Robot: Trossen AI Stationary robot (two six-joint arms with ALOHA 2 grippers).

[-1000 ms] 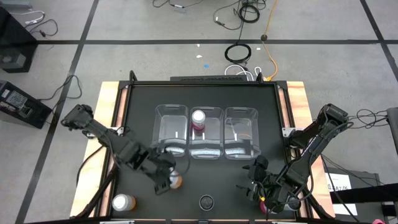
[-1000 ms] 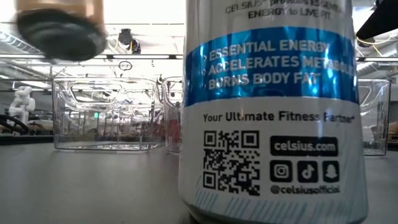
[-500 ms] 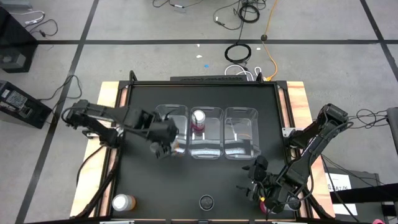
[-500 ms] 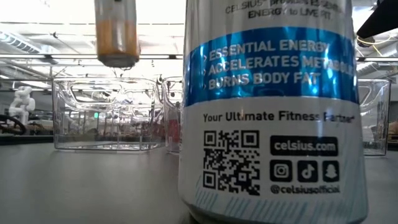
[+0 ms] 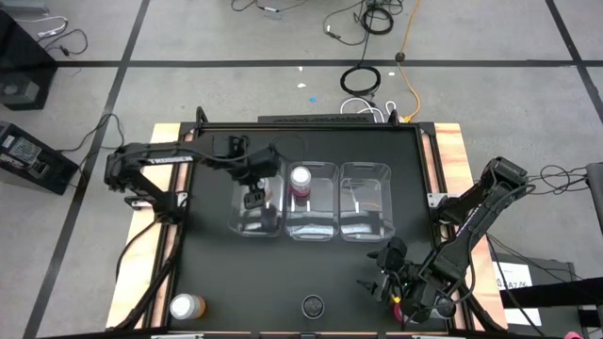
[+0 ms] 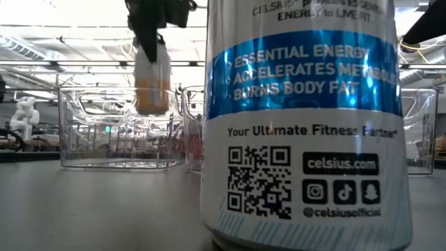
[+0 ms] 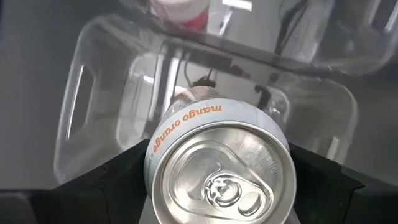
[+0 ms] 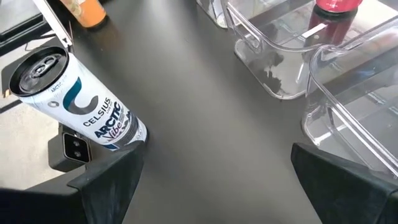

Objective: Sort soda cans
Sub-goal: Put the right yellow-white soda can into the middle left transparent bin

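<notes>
My left gripper has the orange can. It will let go of it inside the clear bin beneath it (image 5: 274,183) (image 7: 148,76), toward the far end beside the pink can.
My left gripper (image 5: 252,197) is shut on a white-and-orange "mango orange" can (image 7: 217,168) and hangs it partly inside the left clear bin (image 5: 239,215). In the low view the can (image 6: 152,82) is upright, with its lower end below the bin's rim line. A pink can (image 5: 301,179) stands in the middle bin (image 5: 316,232). Another orange can (image 5: 186,306) stands near the table's front left corner. A silver Celsius can (image 5: 313,305) stands at the near edge. My right gripper (image 5: 384,282) waits open at the near right, close to the silver can (image 8: 74,99) and touching nothing. My left gripper pinches the orange can between its two fingers (image 7: 115,183), on opposite sides of the upper wall just under the top rim (image 7: 150,158). It comes from above, pointing down. The can hangs upright, partly inside the left bin.
Three clear bins stand side by side mid-table; the right bin (image 5: 366,203) holds nothing I can see. A raised frame (image 5: 188,169) borders the black table. The silver can (image 6: 300,125) blocks much of the low view. Something pink (image 5: 398,306) shows beneath the right arm.
My left gripper, shut on the orange can the whole time, has carried it from near the table's front edge up and toward the far edge. It has turned on the way and then come lower over the left bin. The right arm has kept still.
</notes>
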